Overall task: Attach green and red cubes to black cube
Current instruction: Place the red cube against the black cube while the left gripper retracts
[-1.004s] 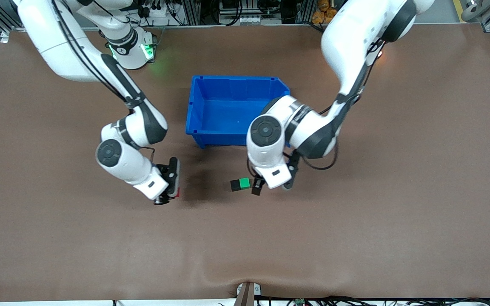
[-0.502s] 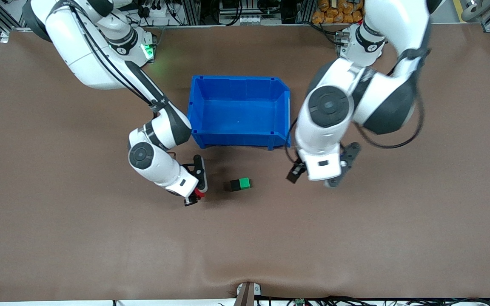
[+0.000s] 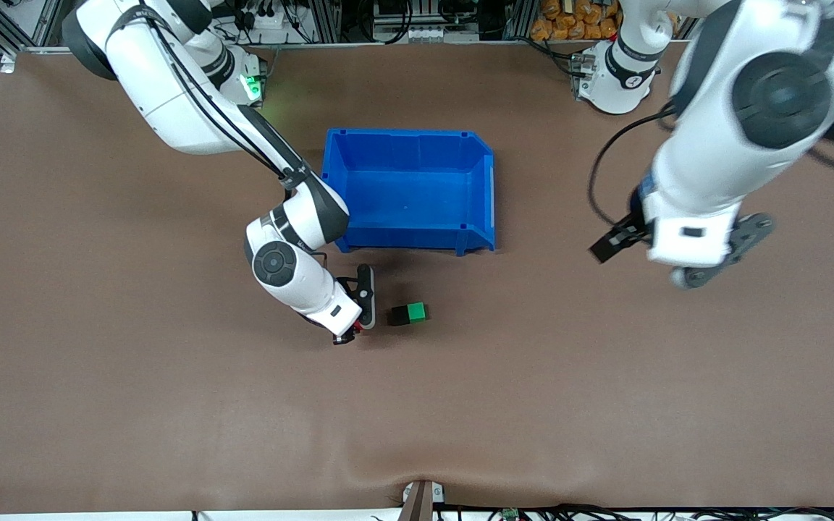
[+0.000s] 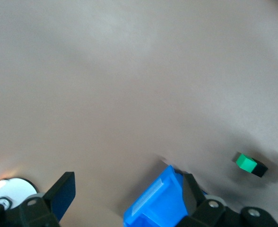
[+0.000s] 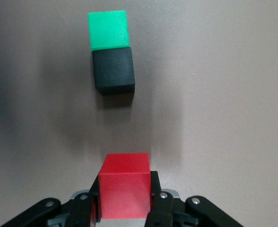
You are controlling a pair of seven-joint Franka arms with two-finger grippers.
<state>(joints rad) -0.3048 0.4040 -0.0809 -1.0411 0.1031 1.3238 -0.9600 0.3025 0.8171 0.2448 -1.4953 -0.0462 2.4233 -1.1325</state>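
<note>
The robot's right gripper will release the red cube against the black cube's bare side (image 3: 385, 318) (image 5: 116, 111), opposite the green cube.
The green cube (image 3: 417, 312) and the black cube (image 3: 397, 315) sit joined side by side on the brown table, nearer to the front camera than the blue bin (image 3: 410, 239). My right gripper (image 3: 356, 331) is shut on the red cube (image 3: 361, 328), low over the table beside the black cube, toward the right arm's end, with a small gap between them. In the right wrist view the red cube (image 5: 125, 187) sits between the fingers, in line with the black cube (image 5: 113, 70) and the green cube (image 5: 108, 30). My left gripper (image 3: 620, 244) is open and empty, raised toward the left arm's end.
The blue bin is open-topped and its corner shows in the left wrist view (image 4: 158, 203), where the green cube (image 4: 245, 162) and black cube (image 4: 259, 169) show far off. The table's front edge (image 3: 417, 506) lies well nearer to the front camera.
My left gripper has let go of the joined green and black cubes and drawn up and away toward its end. My right gripper has carried the red cube closer to the black cube.
</note>
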